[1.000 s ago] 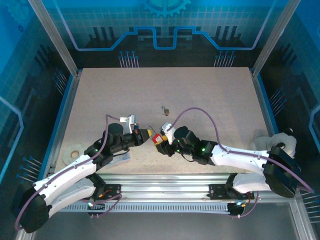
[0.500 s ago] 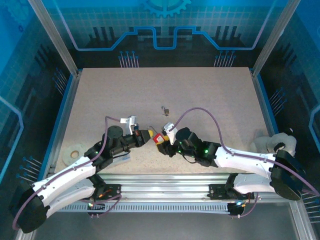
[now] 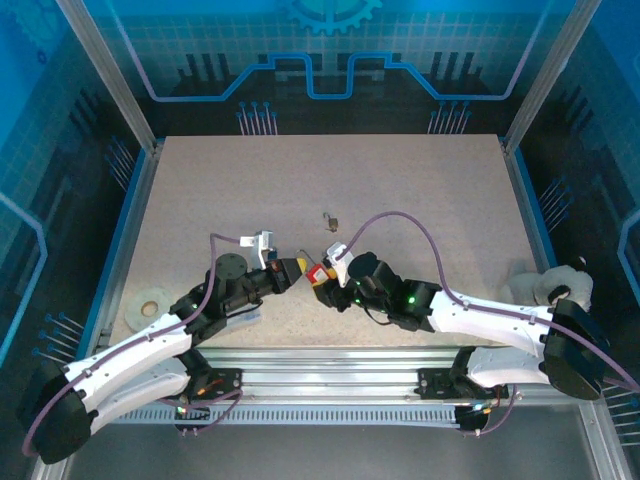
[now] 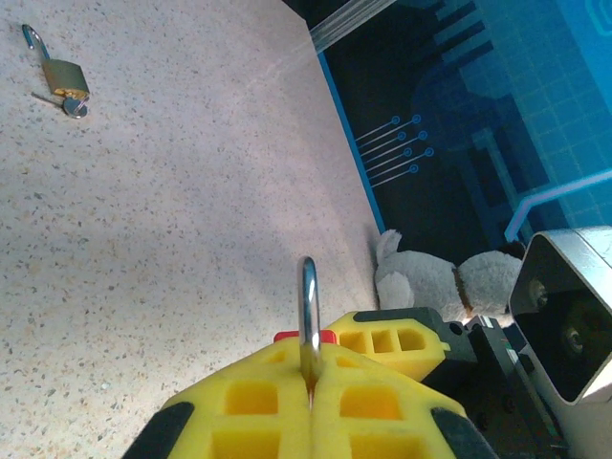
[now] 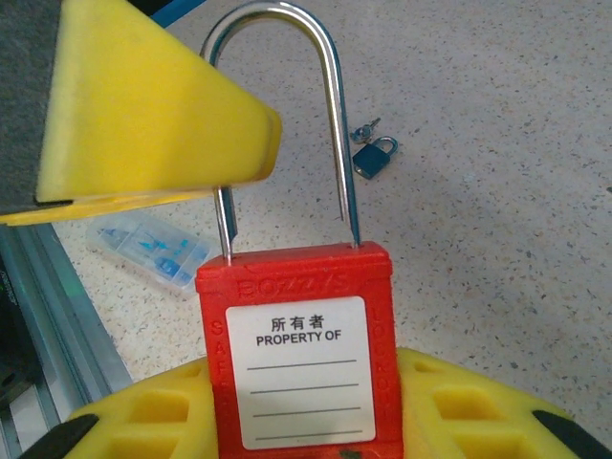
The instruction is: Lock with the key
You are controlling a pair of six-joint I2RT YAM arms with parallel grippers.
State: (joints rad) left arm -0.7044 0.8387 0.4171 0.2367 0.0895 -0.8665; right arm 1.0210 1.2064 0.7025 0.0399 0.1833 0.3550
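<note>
The left gripper pinches only one thin leg of the red padlock's shackle, so it should open, back away and take the red padlock's body [image 5: 287, 330].
My right gripper [image 3: 322, 282] [image 5: 301, 406] is shut on the body of a red padlock [image 5: 298, 287] [image 3: 317, 275] and holds it upright above the table. Its white "PROPERTY OF" label faces the right wrist camera. My left gripper [image 3: 297, 268] [image 4: 311, 368] is shut on one leg of the padlock's silver shackle [image 4: 307, 306] [image 5: 330, 115]. The two grippers meet tip to tip. The key [image 4: 74, 107] [image 5: 364, 128], tiny with a small ring, lies on the table beside a small brass padlock [image 4: 63, 75] [image 3: 331, 219], well beyond both grippers.
A clear plastic box with blue bits [image 5: 148, 251] lies on the table under my left arm. A white roll [image 3: 150, 303] sits near the left edge. A grey plush toy [image 3: 555, 285] [image 4: 430, 285] rests at the right edge. The tabletop [image 3: 420, 190] has open room at the back.
Both grippers keep their hold on the red padlock; the pair has shifted only slightly, and the right arm's cable loop has swung a little.
</note>
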